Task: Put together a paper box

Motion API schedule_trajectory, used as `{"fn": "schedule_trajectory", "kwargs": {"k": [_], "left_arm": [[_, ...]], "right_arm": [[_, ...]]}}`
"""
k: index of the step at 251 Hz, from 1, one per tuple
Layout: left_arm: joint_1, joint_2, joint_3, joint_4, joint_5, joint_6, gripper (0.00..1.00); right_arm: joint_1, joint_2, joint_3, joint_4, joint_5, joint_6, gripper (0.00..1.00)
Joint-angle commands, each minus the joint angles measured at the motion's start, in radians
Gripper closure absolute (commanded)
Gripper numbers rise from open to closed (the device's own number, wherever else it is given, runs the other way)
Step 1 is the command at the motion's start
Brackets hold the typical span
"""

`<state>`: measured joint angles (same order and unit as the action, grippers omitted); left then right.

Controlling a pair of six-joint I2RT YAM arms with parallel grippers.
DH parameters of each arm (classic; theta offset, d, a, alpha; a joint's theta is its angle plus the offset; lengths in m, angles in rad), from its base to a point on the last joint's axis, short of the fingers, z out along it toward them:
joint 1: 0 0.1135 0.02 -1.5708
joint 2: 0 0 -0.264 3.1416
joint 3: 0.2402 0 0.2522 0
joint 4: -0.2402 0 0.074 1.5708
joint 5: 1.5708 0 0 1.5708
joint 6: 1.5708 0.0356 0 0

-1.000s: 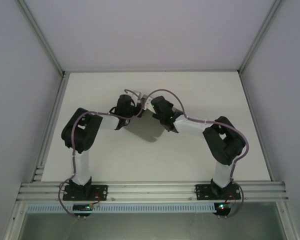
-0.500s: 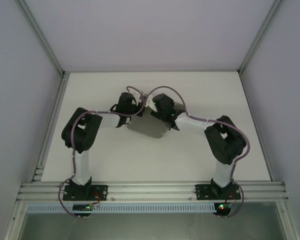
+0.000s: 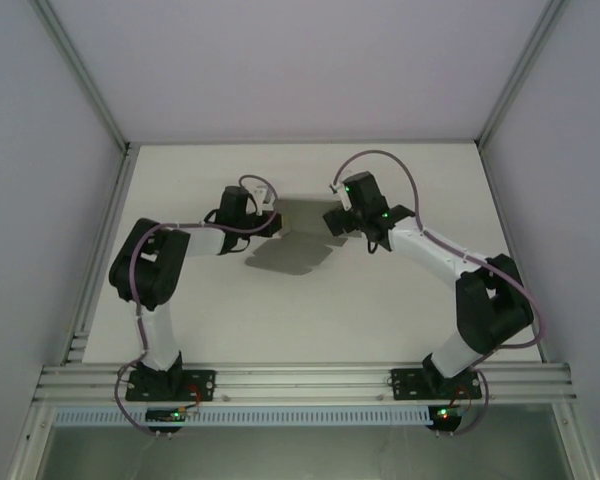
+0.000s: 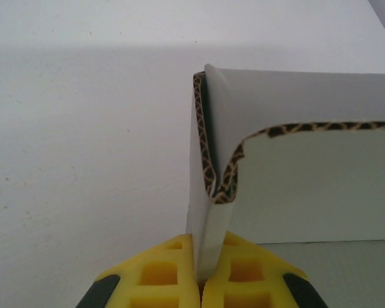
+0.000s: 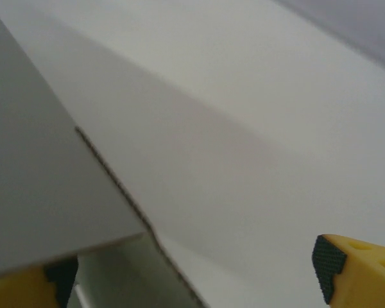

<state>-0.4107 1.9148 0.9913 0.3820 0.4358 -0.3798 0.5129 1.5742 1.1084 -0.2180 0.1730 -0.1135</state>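
I have the box's side in my left gripper short of the gaping corner flap, so next I open it, move it farther along and pinch flap and side together (image 4: 210,170).
The paper box (image 3: 302,213) is grey corrugated cardboard, held just above the table's middle, with its shadow below it. My left gripper (image 3: 272,222) is at its left edge. In the left wrist view the yellow fingers (image 4: 160,276) are shut on a folded upright wall of the box (image 4: 208,218), and a side panel (image 4: 308,96) runs off to the right. My right gripper (image 3: 332,222) stands open just right of the box. In the right wrist view a grey box panel (image 5: 32,192) covers the left finger's side, and the right fingertip (image 5: 356,269) is far from it.
The white table (image 3: 400,320) is bounded by grey enclosure walls and an aluminium rail (image 3: 300,380) at the near edge, where both arm bases sit. Cables loop over both wrists.
My right gripper has opened, let go of the box and swung back to the right. My left gripper has closed on the box's left wall and shifted slightly left.
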Motion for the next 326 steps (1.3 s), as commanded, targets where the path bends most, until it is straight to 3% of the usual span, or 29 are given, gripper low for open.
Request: {"fn": "schedule_trajectory", "kwargs": {"k": [1, 81, 130, 178, 227, 261, 278, 285, 326], "left_arm": [[-0.004, 0.040, 0.046, -0.111, 0.038, -0.003, 1.00], [-0.006, 0.098, 0.109, -0.164, 0.039, 0.004, 0.96], [-0.007, 0.125, 0.143, -0.169, 0.047, 0.011, 0.87], [-0.007, 0.152, 0.175, -0.140, 0.052, 0.035, 0.76], [-0.005, 0.153, 0.190, -0.124, 0.048, 0.034, 0.80], [-0.005, 0.116, 0.170, -0.113, -0.022, 0.037, 0.78], [-0.004, 0.101, 0.169, -0.115, -0.064, 0.037, 0.90], [-0.003, 0.100, 0.175, -0.122, -0.089, 0.034, 1.00], [-0.011, 0.117, 0.250, -0.294, -0.309, -0.022, 1.00]], "right_arm": [[-0.031, -0.002, -0.036, -0.041, -0.178, 0.113, 0.13], [-0.055, 0.062, -0.029, 0.024, -0.350, 0.060, 0.76], [-0.059, 0.089, -0.053, 0.013, -0.393, 0.004, 0.99], [-0.068, 0.102, -0.052, -0.017, -0.474, -0.071, 1.00], [-0.085, 0.128, -0.017, -0.074, -0.457, -0.087, 1.00], [-0.090, 0.125, -0.015, -0.094, -0.464, -0.101, 1.00], [-0.090, 0.124, -0.010, -0.104, -0.454, -0.104, 1.00], [-0.090, 0.122, -0.009, -0.107, -0.450, -0.106, 1.00], [-0.067, 0.093, -0.032, -0.073, -0.347, -0.109, 1.00]]}}
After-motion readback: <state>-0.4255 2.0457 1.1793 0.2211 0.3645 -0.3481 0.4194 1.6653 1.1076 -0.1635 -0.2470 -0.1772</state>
